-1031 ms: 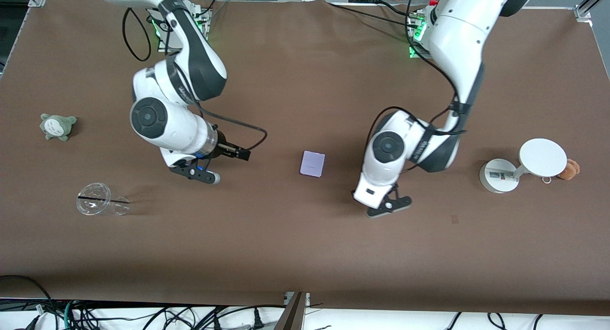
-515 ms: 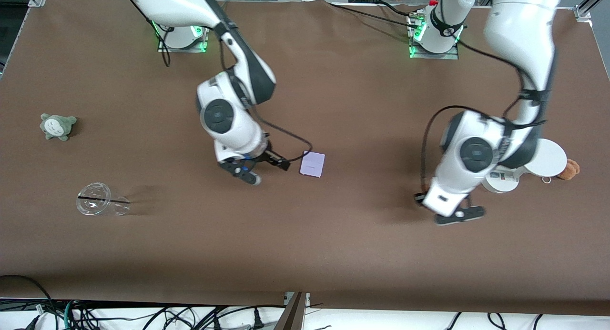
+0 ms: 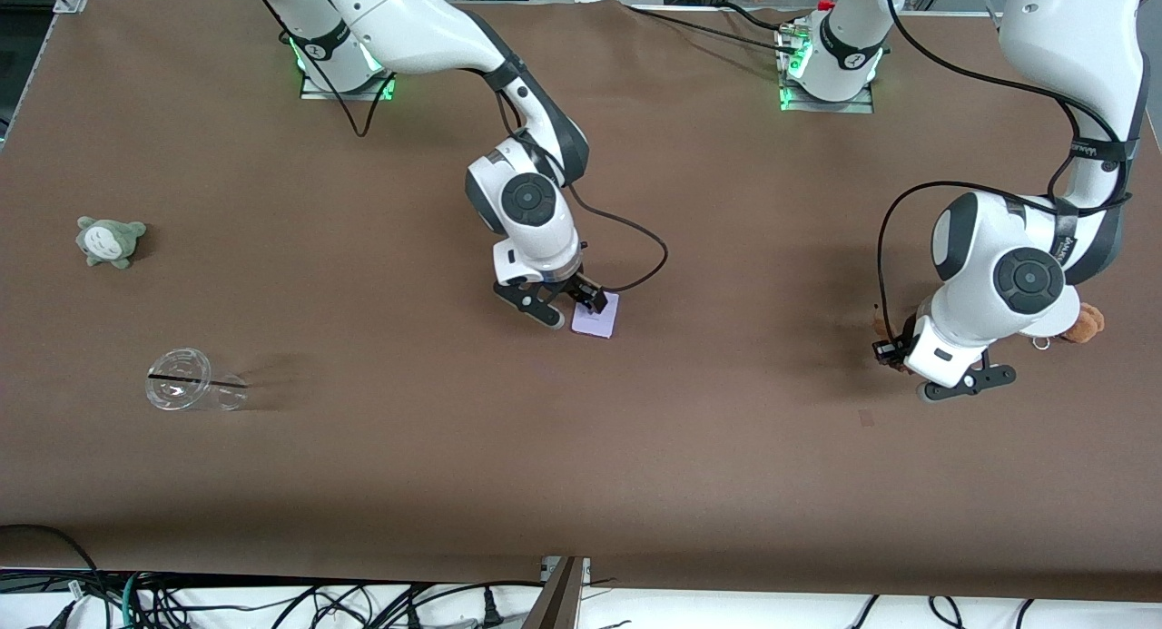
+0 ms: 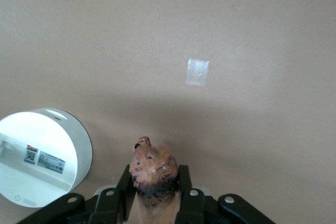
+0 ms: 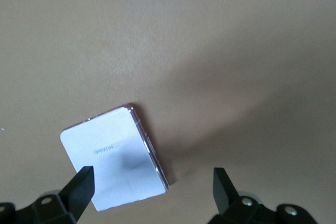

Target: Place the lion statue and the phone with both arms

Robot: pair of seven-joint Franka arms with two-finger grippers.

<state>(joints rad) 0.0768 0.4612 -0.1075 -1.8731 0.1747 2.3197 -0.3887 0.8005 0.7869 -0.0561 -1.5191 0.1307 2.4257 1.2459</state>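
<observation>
Next, my left gripper lets go of the lion statue on the table (image 3: 894, 335) (image 4: 132, 177) close beside the white stand's round base.
The lion statue (image 4: 153, 171), brown with a dark band, is clamped between the fingers of my left gripper (image 4: 154, 184), head pointing at the table's front edge. In the front view that gripper (image 3: 917, 368) hangs over the table beside the white stand, and the statue (image 3: 897, 331) shows only as a brown bit. The phone (image 3: 596, 318), a pale lavender slab, lies flat mid-table. My right gripper (image 3: 565, 309) is open just over it. In the right wrist view the phone (image 5: 113, 156) sits by one fingertip (image 5: 81, 188) of the gripper (image 5: 152, 187), with bare table by the other.
The white stand's round base (image 4: 44, 163) is close beside the statue; my left arm hides most of it in the front view. An orange-brown plush with a key ring (image 3: 1087, 323) lies next to it. A grey-green plush (image 3: 111, 240) and a clear cup on its side (image 3: 192, 381) lie at the right arm's end.
My right arm has swung toward the table's middle and now has its gripper at the phone. My left arm has carried the lion statue toward its own end, beside the white stand.
</observation>
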